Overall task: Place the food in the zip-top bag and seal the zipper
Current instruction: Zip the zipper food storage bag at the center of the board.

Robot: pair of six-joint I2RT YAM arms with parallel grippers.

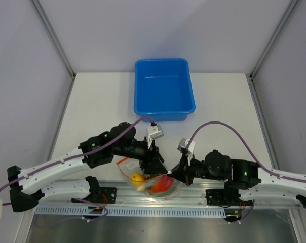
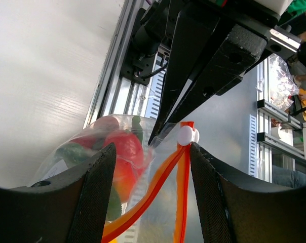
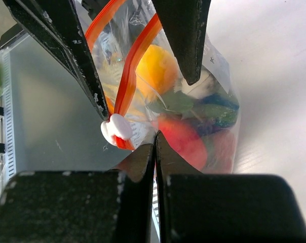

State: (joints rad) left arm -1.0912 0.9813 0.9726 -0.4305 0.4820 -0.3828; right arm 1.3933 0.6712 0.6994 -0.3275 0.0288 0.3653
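Observation:
My left gripper will pinch the orange-red strip (image 2: pixel 182 155) while my right gripper, which holds the bag's clear edge beside the slider, takes the strip's end.
The zip-top bag (image 1: pixel 152 183) is held up over the table's near edge, between both grippers. Inside it are a yellow-orange fruit (image 3: pixel 160 68), a red tomato (image 3: pixel 186 142) and a green cucumber (image 3: pixel 216 114). The zipper (image 2: pixel 163 172) is an orange-red strip, its two halves spread apart below a white slider (image 2: pixel 187 135). My left gripper (image 2: pixel 152 152) stands open with its fingers on either side of the strip, holding nothing. My right gripper (image 3: pixel 155 139) is shut on the bag's clear edge, just beside the slider (image 3: pixel 117 127). In the top view the left gripper (image 1: pixel 155 164) and right gripper (image 1: pixel 177 172) nearly meet over the bag.
A blue plastic tub (image 1: pixel 164 90) stands at the back centre of the table. A slotted aluminium rail (image 1: pixel 158 202) with the arm bases runs along the near edge, right under the bag.

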